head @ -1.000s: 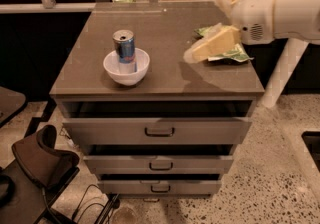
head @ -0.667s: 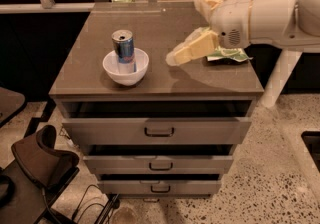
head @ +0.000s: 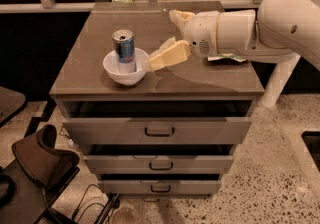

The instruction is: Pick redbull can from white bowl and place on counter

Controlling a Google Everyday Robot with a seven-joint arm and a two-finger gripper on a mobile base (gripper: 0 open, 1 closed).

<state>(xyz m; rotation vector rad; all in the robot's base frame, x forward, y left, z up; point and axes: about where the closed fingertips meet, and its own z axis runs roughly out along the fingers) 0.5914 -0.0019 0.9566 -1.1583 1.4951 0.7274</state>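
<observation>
The redbull can has a silver top. My gripper needs to close just below that top, around the upper part (head: 124, 46) of the can.
The redbull can (head: 124, 50), blue and silver with a silver top, stands upright in the white bowl (head: 118, 73) on the left part of the counter (head: 200, 78). My gripper (head: 155, 58) reaches in from the right on a white arm. Its cream fingers (head: 170, 57) are spread apart and empty. Their tips are just beside the bowl's right rim, a little to the right of the can and not touching it.
A green snack bag (head: 227, 59) lies on the counter's right side, mostly hidden under my arm. Three handled drawers (head: 159, 130) sit below the counter top. A dark chair (head: 42, 163) stands at the lower left. A glass barrier and boxes are behind the counter.
My gripper has moved left across the counter, from above the snack bag to just right of the bowl. The can and the bowl have not moved.
</observation>
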